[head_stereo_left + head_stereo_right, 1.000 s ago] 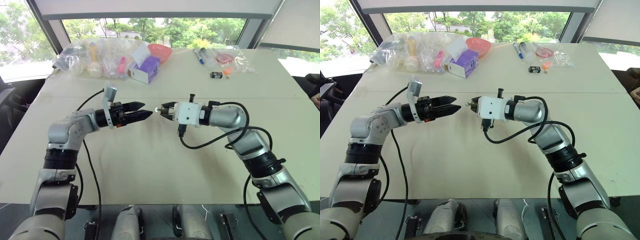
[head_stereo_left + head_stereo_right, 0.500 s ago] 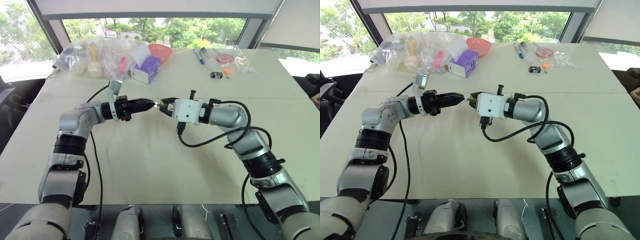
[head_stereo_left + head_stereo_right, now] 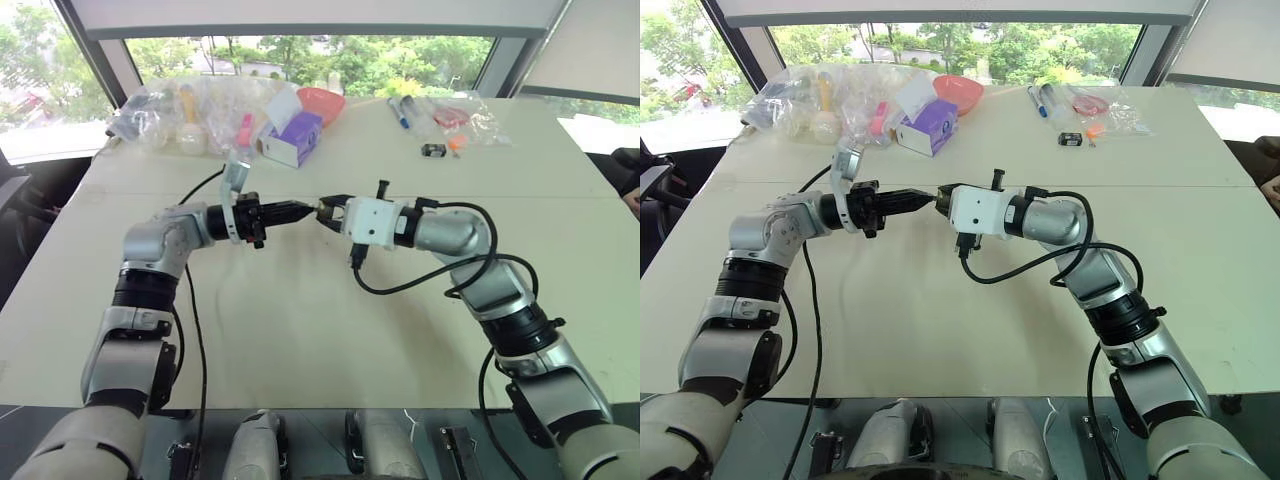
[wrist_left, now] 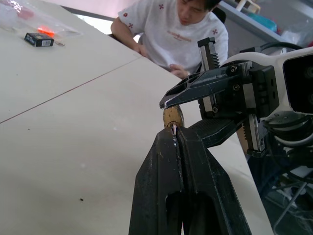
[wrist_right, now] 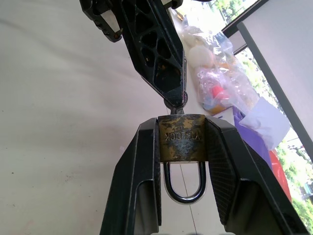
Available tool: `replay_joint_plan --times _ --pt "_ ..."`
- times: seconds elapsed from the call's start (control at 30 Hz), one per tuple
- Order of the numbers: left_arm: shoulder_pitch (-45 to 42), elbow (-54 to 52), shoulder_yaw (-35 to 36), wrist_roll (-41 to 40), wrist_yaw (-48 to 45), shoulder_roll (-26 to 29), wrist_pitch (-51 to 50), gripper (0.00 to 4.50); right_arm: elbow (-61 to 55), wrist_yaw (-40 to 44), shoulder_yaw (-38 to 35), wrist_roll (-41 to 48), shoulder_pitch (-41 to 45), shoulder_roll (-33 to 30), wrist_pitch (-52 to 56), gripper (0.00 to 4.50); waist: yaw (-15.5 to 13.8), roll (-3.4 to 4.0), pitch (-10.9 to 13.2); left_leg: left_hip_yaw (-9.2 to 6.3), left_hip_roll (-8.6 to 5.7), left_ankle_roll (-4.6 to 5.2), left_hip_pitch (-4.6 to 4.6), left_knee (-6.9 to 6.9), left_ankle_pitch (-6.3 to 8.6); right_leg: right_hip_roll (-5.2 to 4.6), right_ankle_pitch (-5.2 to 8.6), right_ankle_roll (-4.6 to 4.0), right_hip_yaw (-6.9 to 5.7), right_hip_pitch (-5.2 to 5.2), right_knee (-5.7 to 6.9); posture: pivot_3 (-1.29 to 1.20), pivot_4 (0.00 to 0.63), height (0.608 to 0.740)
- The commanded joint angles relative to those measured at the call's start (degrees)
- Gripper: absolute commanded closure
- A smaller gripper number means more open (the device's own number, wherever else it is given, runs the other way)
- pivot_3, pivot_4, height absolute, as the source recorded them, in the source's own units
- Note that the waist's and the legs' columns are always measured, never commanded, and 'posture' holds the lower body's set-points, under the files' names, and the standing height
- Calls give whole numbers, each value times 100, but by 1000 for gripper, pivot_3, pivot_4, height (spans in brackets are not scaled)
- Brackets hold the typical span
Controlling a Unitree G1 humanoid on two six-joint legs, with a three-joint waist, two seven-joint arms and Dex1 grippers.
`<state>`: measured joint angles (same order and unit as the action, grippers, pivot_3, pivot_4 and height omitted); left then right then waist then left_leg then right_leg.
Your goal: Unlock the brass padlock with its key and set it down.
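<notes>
The shackle points back between my right gripper's fingers, so before setdown, my left gripper opens off the key next and takes the padlock's body [image 5: 182, 139].
The brass padlock [image 5: 181, 138] hangs in mid-air above the table [image 3: 300, 330], its silvery shackle [image 5: 183, 188] toward the right wrist. My right gripper [image 5: 181, 147] is shut on its body, one finger on each side. My left gripper [image 4: 174, 133] comes in level from the left, tip to tip with the right gripper [image 3: 327, 210]. It is shut on the key [image 4: 174, 129], a thin silvery sliver between its fingertips that meets the padlock's [image 4: 173, 116] bottom face. How deep the key sits is hidden.
At the table's far edge lie clear plastic bags [image 3: 190, 115], a purple box [image 3: 293, 138], a red bowl [image 3: 320, 103], markers [image 3: 398, 112] and a small black-and-white object [image 3: 432, 150]. A person [image 4: 171, 29] sits at the table's right side. Black cables loop under both arms.
My left gripper was open and apart from the padlock. It has closed its fingers and moved right until its tip meets the padlock. The right arm has stayed still.
</notes>
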<state>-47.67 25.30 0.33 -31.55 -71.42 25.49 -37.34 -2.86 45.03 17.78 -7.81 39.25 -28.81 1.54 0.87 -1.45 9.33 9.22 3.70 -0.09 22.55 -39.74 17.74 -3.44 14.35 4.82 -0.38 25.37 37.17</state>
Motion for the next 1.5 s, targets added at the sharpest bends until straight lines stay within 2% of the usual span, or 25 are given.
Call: replay_joint_plan --times 0.03,0.13,0.4,0.57,0.63,0.7,0.73,0.83,0.93,1.37,1.5 --pt "-170 -65 -37 159 0 -39 283 4475 -409 33 -117 63 68 21 2 3786 -1 0 0 0 0 0 0 0 0 0 0 0 0 0 0 0 150 734" --pt "-179 -158 -154 510 137 -76 857 4475 -436 84 -107 77 43 13 60 3786 -5 0 0 0 0 0 0 0 0 0 0 0 0 0 0 0 150 734" --pt "-116 33 -719 1940 391 -22 3516 4475 -472 161 -106 126 -18 28 212 3786 -8 0 0 1 0 0 1 -1 0 0 0 0 0 1 -1 0 150 734" --pt "-92 38 -716 1940 171 -7 3730 4475 -457 170 -107 113 -20 47 229 3786 -6 0 0 1 0 1 1 0 0 0 0 0 0 1 -1 0 150 734" --pt "-134 43 -645 1777 194 -11 3196 4475 -467 169 -110 100 -21 50 232 3786 -5 0 0 1 0 1 1 0 1 0 0 0 0 1 0 0 150 734" --pt "-329 144 -293 969 79 -11 1521 3905 -444 122 -121 45 -1 50 179 3786 -3 0 0 1 0 1 1 0 1 0 0 0 0 1 0 0 150 734" --pt "-393 192 -183 766 78 -6 1041 3680 -430 106 -126 22 8 50 155 3786 1 0 0 0 0 1 2 -1 1 2 0 0 0 1 0 0 150 734" --pt "-482 279 -53 588 209 -6 361 2246 -417 79 -151 -20 22 57 107 3786 3 0 0 -3 1 3 7 -3 1 2 1 2 -1 3 1 0 150 734" --pt "-461 94 98 227 178 -125 -207 2246 -419 47 -158 -35 37 79 70 3786 -2 0 0 -4 1 3 7 -4 2 1 1 3 -1 3 1 0 150 734" --pt "-437 54 -118 422 210 -379 -65 2246 -487 8 -159 -107 19 141 77 3786 6 0 0 -5 1 3 8 -7 2 2 1 3 -2 2 2 0 150 734" --pt "-468 130 -90 433 164 -371 -36 4018 -498 -8 -172 -127 6 149 93 3786 -1 0 0 -5 1 3 8 -7 2 2 1 3 -2 2 1 0 150 734"
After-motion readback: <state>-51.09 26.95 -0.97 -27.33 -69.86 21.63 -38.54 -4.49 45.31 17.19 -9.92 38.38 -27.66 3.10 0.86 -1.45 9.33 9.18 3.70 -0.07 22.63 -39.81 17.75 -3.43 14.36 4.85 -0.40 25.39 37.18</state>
